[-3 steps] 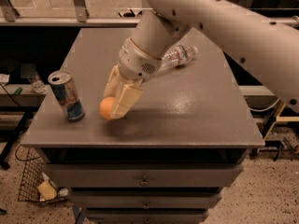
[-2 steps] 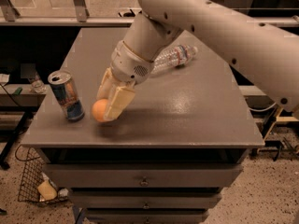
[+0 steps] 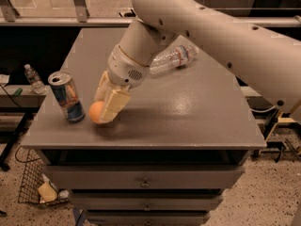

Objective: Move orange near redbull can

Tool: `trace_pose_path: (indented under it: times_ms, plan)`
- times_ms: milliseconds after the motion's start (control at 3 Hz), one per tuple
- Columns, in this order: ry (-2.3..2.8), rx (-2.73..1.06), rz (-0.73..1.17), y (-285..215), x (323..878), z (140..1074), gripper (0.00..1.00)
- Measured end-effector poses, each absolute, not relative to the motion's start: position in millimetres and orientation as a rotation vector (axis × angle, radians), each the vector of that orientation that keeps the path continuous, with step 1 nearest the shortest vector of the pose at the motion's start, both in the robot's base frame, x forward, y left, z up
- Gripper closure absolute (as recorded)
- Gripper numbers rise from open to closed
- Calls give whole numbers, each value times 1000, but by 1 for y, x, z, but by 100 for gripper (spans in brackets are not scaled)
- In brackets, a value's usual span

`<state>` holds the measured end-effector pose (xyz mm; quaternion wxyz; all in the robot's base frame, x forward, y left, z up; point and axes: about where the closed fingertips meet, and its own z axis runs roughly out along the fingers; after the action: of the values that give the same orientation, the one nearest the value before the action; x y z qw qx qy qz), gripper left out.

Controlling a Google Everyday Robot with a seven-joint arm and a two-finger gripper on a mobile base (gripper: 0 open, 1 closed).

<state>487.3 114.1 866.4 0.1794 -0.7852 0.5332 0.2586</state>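
My gripper should release the orange on the grey table top close against the redbull can (image 3: 93,113), near the front corner. The orange is now low over the table top.
The orange (image 3: 96,112) is a small round fruit low over the grey table top (image 3: 188,112) near its front left corner. My gripper (image 3: 104,111) is shut on the orange, with its cream fingers (image 3: 113,105) around it. The redbull can (image 3: 67,97) stands upright just left of the orange, blue and silver with a silver top, a small gap apart.
A clear plastic water bottle (image 3: 174,58) lies on its side at the back of the table, behind my arm. The table has drawers (image 3: 146,182) below. A small bottle (image 3: 34,79) stands on a low shelf at left. A wire basket (image 3: 35,185) sits on the floor.
My gripper has carried the orange to the left, closer to the redbull can. The can and the water bottle have not moved.
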Motion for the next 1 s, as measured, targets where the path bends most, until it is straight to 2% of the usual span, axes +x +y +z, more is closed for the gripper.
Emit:
trace_pose_path:
  times_ms: [1000]
  plan:
    - [1548, -2135, 731, 128, 503, 857, 100]
